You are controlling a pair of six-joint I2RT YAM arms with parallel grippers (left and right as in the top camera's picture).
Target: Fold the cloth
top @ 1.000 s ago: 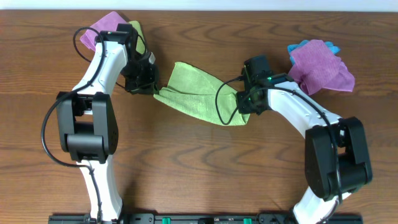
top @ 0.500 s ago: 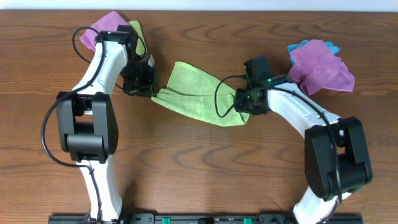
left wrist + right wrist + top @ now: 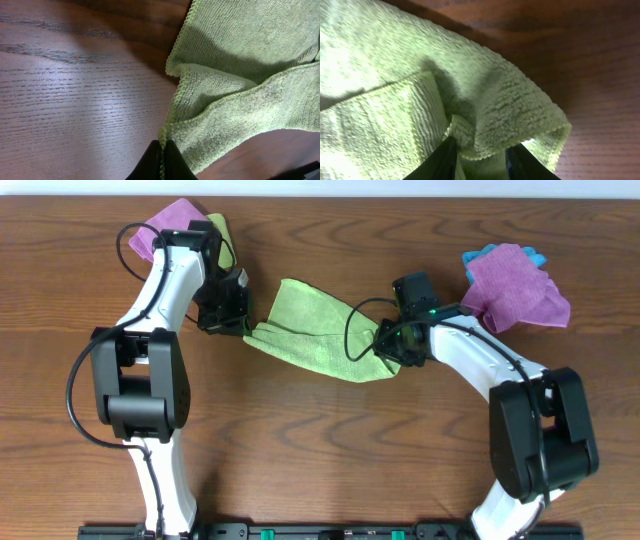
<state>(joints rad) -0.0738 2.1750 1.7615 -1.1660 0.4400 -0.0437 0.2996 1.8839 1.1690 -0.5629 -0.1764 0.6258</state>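
Observation:
A bunched fold of the cloth is between the open fingers of my right gripper, so it should next spread that end of the cloth flat, then take the upper layer's corner (image 3: 427, 77) before folding.
A lime green cloth (image 3: 310, 330) lies partly folded across the middle of the wooden table. My left gripper (image 3: 245, 328) is at its left end, shut on the stitched edge, as the left wrist view (image 3: 162, 150) shows, with the cloth (image 3: 240, 100) spreading to the right in two layers. My right gripper (image 3: 390, 350) is at the cloth's right end. In the right wrist view its fingers (image 3: 480, 152) are open, with a bunched fold of the cloth (image 3: 395, 75) between them, lifted a little off the table.
A purple cloth (image 3: 170, 225) and another green cloth (image 3: 220, 230) lie at the back left behind my left arm. A purple cloth (image 3: 515, 285) on a blue cloth (image 3: 485, 255) lies at the back right. Bare wood lies in front of the cloth.
My right gripper has moved slightly left with the cloth's right end, so the cloth has bunched a little more. The left gripper has barely shifted.

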